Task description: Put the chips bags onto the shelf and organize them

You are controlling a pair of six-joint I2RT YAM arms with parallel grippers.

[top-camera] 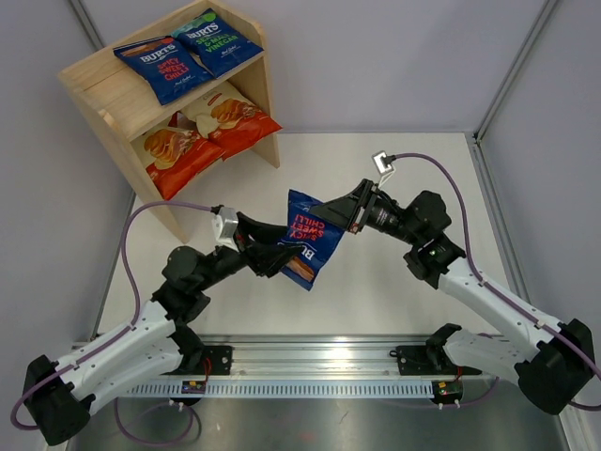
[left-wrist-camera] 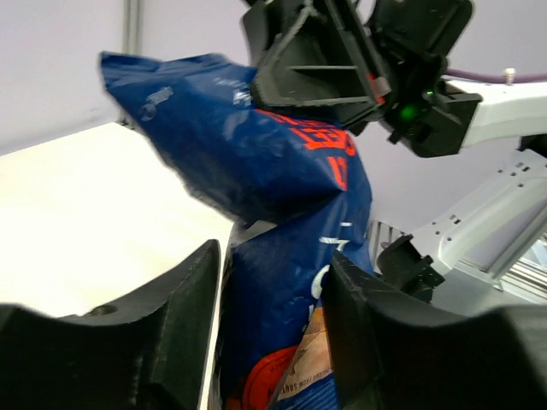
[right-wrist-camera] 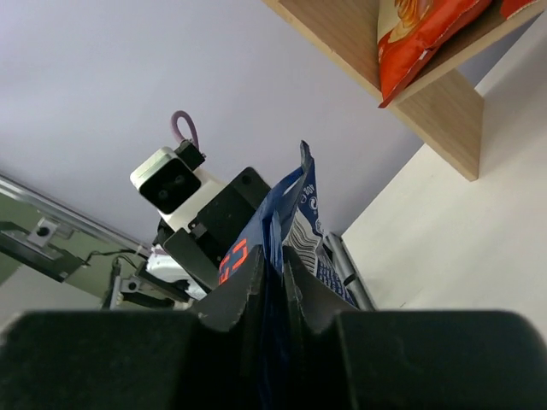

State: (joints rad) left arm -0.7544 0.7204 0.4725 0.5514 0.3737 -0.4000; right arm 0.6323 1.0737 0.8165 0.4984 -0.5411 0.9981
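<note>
The Burts bag slants, loose low in my left fingertips; next I level it and pinch its lower side edge point(top-camera: 287, 269).
A dark blue Burts bag with red lettering point(top-camera: 310, 240) hangs in the air over the table's middle. My right gripper point(top-camera: 331, 214) is shut on its upper edge, pinched thin between the fingers in the right wrist view point(right-wrist-camera: 273, 265). My left gripper point(top-camera: 274, 256) is open with its jaws on either side of the bag's lower part point(left-wrist-camera: 273, 342); a thin gap shows beside the left finger point(left-wrist-camera: 184, 325). The wooden shelf point(top-camera: 108, 89) stands at the far left. Two Burts bags point(top-camera: 161, 64) point(top-camera: 216, 39) lie on its top tier and two Cassava bags point(top-camera: 178, 150) point(top-camera: 230, 117) on the lower tier.
Grey walls enclose the white table point(top-camera: 394, 178) at the back and sides. A metal rail point(top-camera: 319, 362) with both arm bases runs along the near edge. The shelf's lower board and an orange bag point(right-wrist-camera: 419, 34) show at the top of the right wrist view.
</note>
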